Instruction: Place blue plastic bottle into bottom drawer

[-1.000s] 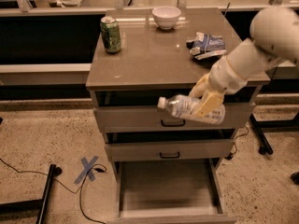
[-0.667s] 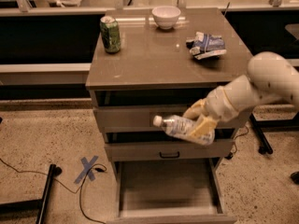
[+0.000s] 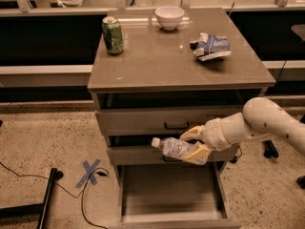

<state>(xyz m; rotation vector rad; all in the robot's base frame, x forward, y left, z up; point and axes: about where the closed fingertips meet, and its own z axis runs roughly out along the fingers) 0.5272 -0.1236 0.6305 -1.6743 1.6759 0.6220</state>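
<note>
I will release the plastic bottle, now held sideways above the bottom drawer, near the middle of the bottom drawer's grey bottom (image 3: 179, 192).
My gripper (image 3: 193, 144) is shut on the plastic bottle (image 3: 172, 147), a clear bottle with a white cap pointing left. It holds the bottle lying sideways in front of the middle drawer, above the bottom drawer (image 3: 171, 194). The bottom drawer is pulled out and its flat grey floor shows bare. The white arm reaches in from the right.
On the cabinet top (image 3: 157, 61) stand a green soda can (image 3: 113, 35), a white bowl (image 3: 169, 17) and a blue-and-white snack bag (image 3: 210, 46). The two upper drawers with black handles are closed. A blue tape cross (image 3: 90, 172) and cables lie on the floor at left.
The gripper has carried the bottle downward and a little left, from the top drawer's level to the middle drawer's front. The arm has lowered with it.
</note>
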